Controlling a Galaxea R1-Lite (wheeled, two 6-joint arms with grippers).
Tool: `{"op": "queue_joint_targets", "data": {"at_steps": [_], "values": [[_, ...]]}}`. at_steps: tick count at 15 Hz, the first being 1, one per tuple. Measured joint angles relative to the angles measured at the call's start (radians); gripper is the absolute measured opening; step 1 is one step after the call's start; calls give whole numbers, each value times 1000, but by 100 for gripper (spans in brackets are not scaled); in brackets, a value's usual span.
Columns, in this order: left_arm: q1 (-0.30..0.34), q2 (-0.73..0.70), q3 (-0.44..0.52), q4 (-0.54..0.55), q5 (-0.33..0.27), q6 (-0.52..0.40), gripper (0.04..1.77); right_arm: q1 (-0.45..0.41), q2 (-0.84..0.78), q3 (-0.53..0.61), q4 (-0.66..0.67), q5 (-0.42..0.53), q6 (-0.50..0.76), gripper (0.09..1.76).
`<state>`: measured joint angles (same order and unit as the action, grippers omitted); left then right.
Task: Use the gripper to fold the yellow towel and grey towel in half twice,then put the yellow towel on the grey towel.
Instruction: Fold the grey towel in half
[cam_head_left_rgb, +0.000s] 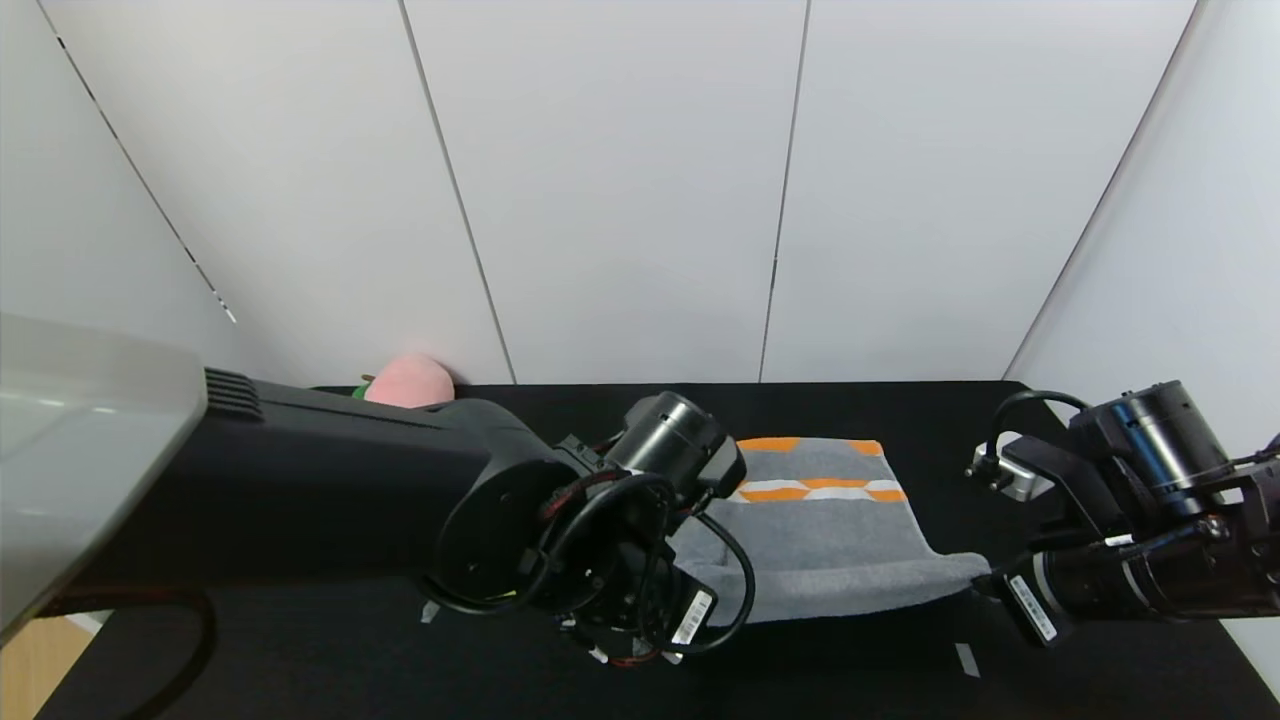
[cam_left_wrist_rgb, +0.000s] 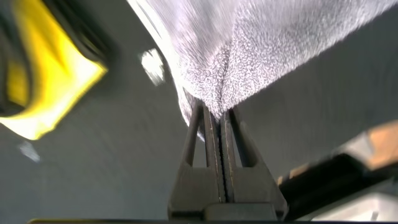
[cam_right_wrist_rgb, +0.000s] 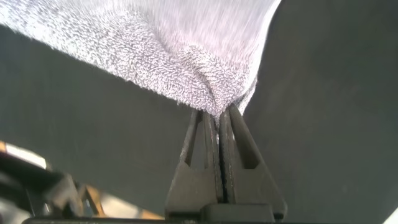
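I should release the grey towel's near corner with my right gripper on the orange stripe at its far edge (cam_head_left_rgb: 873, 450).
The grey towel (cam_head_left_rgb: 830, 530) with orange and white stripes at its far end lies on the black table, its near edge lifted. My left gripper (cam_left_wrist_rgb: 217, 115) is shut on the towel's near left corner (cam_left_wrist_rgb: 217, 74); in the head view it is hidden under the left arm. My right gripper (cam_right_wrist_rgb: 219, 115) is shut on the near right corner (cam_right_wrist_rgb: 205, 87), seen in the head view at the towel's right tip (cam_head_left_rgb: 985, 578). The yellow object (cam_left_wrist_rgb: 43, 81) shows only in the left wrist view, lying on the table beside the grey towel.
A pink plush object (cam_head_left_rgb: 408, 382) sits at the table's far left by the white wall. Small white tape marks (cam_head_left_rgb: 967, 660) lie on the black table (cam_head_left_rgb: 900, 660) near its front. A silver fitting (cam_head_left_rgb: 1010, 470) sits at the right.
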<state>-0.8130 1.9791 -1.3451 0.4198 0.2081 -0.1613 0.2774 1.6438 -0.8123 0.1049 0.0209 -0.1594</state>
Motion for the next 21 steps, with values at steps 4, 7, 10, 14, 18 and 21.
{"op": "queue_joint_targets", "data": {"at_steps": [4, 7, 10, 14, 18, 21], "values": [[61, 27, -101, -1, 26, 0, 11, -7, 69, -116, -6, -3, 71, 14], [101, 75, -170, -3, 46, -3, 11, -14, 144, -196, -30, -7, 116, 14], [129, 126, -245, -3, 46, -4, 11, -23, 216, -265, -70, -7, 142, 14], [136, 140, -268, -3, 47, -4, 11, -24, 233, -283, -71, -7, 145, 14], [185, 282, -453, 7, 46, -2, 11, -50, 377, -434, -74, -11, 178, 14], [199, 343, -514, 3, 46, -3, 11, -55, 434, -491, -74, -11, 200, 14]]}}
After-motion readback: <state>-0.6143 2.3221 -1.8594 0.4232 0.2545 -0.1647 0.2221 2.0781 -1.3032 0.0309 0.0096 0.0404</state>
